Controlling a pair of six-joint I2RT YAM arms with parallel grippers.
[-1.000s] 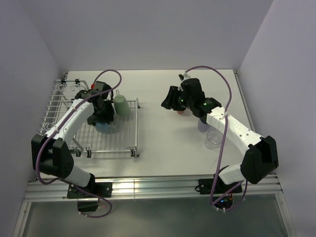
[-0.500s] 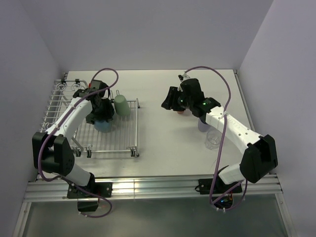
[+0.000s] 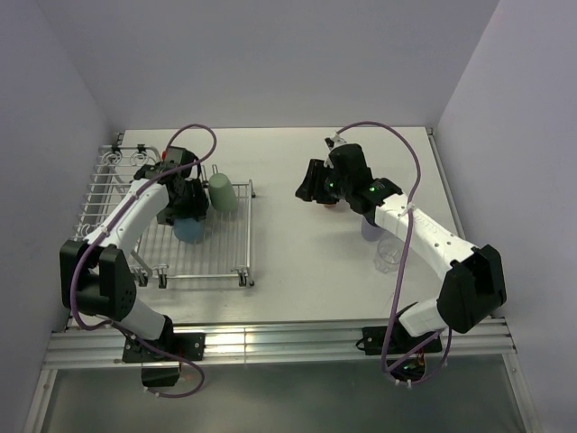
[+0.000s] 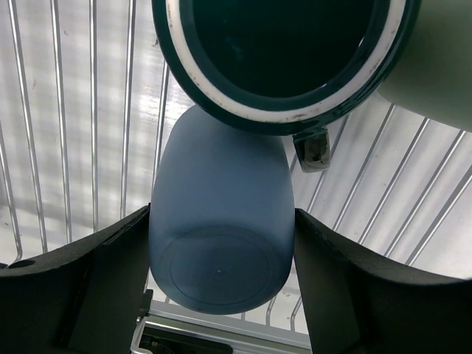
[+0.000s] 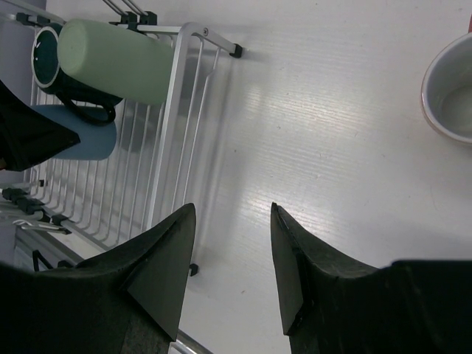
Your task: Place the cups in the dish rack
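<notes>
I will move my right gripper next to the lavender cup beside the clear cup and grab the lavender cup's rim (image 3: pixel 364 227).
The blue cup (image 4: pixel 217 221) lies on its side on the dish rack (image 4: pixel 74 110), its base towards the wrist camera. My left gripper (image 4: pixel 221 217) is shut on it, one finger against each side. The dark green mug (image 4: pixel 280 51) lies just beyond, base facing me, with the pale green cup (image 3: pixel 221 192) beside it on the rack (image 3: pixel 108 194). My right gripper (image 3: pixel 308 186) is open and empty above the table (image 5: pixel 232 210). The salmon-orange cup (image 5: pixel 451 88), the lavender cup (image 3: pixel 370 230) and the clear cup (image 3: pixel 390 254) stand on the table under the right arm.
The rack's raised wire side basket (image 3: pixel 122 158) is at the back left, near the wall. The rack's right rim (image 5: pixel 184 125) runs between the right gripper and the cups on the rack. Walls enclose the table on three sides.
My left arm has shifted slightly towards the back of the rack; the blue cup stays in place. The right arm has barely moved.
</notes>
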